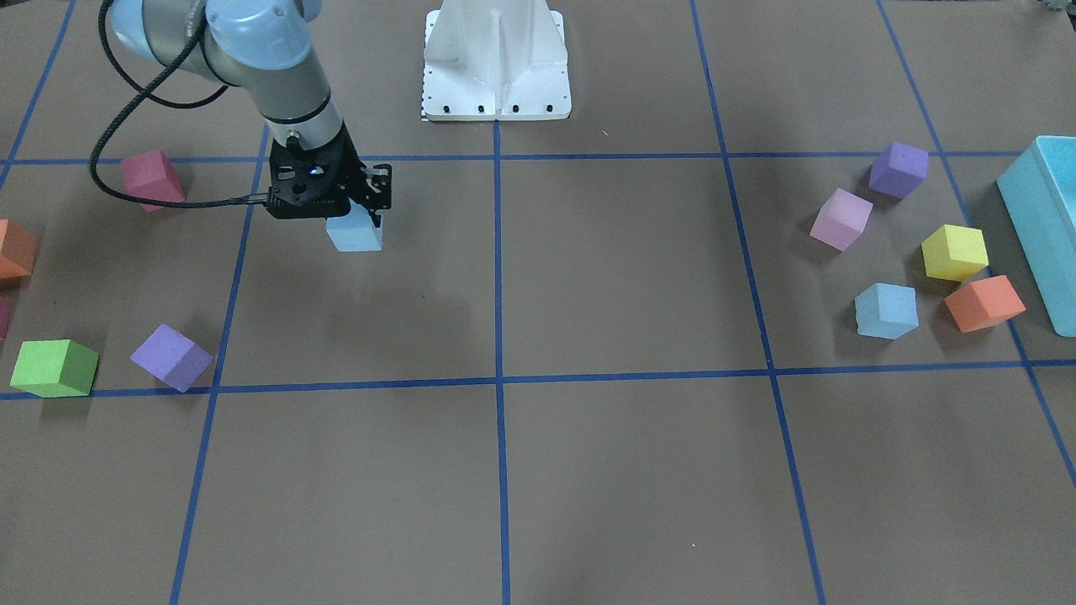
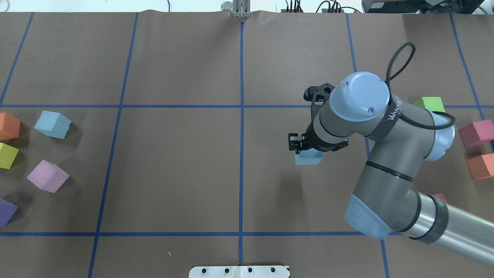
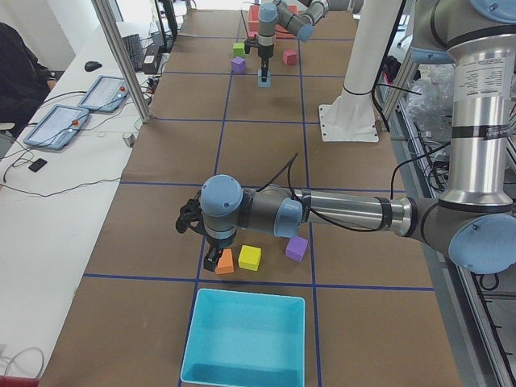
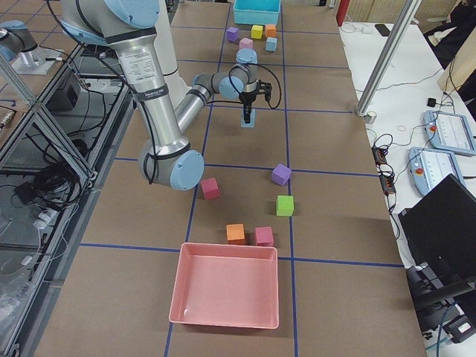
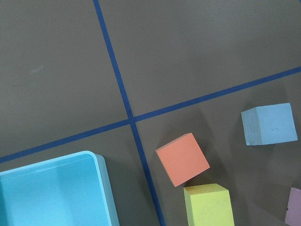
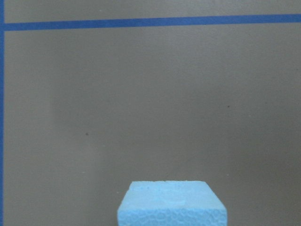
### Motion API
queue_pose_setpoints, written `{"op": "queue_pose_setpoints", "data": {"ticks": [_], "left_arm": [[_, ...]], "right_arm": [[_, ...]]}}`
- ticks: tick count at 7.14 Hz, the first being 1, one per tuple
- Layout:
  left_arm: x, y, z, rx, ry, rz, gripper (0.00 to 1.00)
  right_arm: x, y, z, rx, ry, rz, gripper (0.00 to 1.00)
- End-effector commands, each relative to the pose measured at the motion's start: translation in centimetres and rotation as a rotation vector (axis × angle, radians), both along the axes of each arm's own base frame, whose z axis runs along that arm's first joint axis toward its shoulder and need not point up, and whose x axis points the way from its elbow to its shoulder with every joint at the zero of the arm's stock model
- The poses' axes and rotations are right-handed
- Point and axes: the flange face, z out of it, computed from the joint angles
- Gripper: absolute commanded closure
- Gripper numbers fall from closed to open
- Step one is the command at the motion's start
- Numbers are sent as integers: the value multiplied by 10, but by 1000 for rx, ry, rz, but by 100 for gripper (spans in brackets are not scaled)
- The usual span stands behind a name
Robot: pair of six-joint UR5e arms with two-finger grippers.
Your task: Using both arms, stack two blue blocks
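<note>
My right gripper needs to let go of the light blue block on the middle blue line running from the white pedestal [image 1: 496,289].
My right gripper [image 1: 360,220] is shut on one light blue block [image 1: 354,234] and holds it, it seems, just above the table near the centre line. The block also shows in the overhead view [image 2: 308,158] and at the bottom of the right wrist view [image 6: 171,205]. The second blue block [image 1: 886,310] lies on the table among other cubes, also in the overhead view [image 2: 53,124] and the left wrist view [image 5: 269,124]. My left gripper [image 3: 210,260] hangs over that cluster beside an orange cube [image 3: 225,262]. I cannot tell whether it is open or shut.
A turquoise bin [image 1: 1042,227] stands past the cluster of orange [image 1: 983,303], yellow [image 1: 953,252], pink [image 1: 841,218] and purple [image 1: 898,169] cubes. Green [image 1: 55,368], purple [image 1: 171,358] and magenta [image 1: 151,179] cubes lie on the right arm's side. A pink tray [image 4: 227,294] and the white pedestal [image 1: 496,59] stand nearby.
</note>
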Motion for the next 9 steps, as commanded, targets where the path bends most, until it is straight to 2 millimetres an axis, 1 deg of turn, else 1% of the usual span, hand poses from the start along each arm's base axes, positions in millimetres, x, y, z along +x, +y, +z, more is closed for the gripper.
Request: {"op": "queue_pose_setpoints", "data": {"ticks": [1, 2, 3, 4, 5, 6, 7, 8, 9], "left_arm": [[0, 0, 0, 0, 0, 0, 2], [0, 0, 0, -2, 0, 0, 2], [0, 0, 3, -7, 0, 1, 2], [0, 0, 4, -8, 0, 1, 2], [0, 0, 4, -8, 2, 1, 2], [0, 0, 4, -8, 2, 1, 2], [0, 0, 6, -13, 2, 1, 2], [0, 0, 6, -13, 6, 2, 2], [1, 0, 6, -11, 15, 4, 2]], "right_arm": [[-45, -2, -31, 0, 6, 21, 42], [-73, -10, -50, -16, 9, 47, 42], [-95, -15, -63, -21, 16, 50, 42], [-102, -17, -70, -19, 14, 48, 42], [-111, -22, -72, -12, 5, 48, 42], [-128, -31, -68, -7, 0, 46, 42], [-146, -42, -68, 5, -9, 55, 42], [-155, -48, -63, 7, -6, 58, 42], [-159, -43, -62, 6, -6, 51, 42]]}}
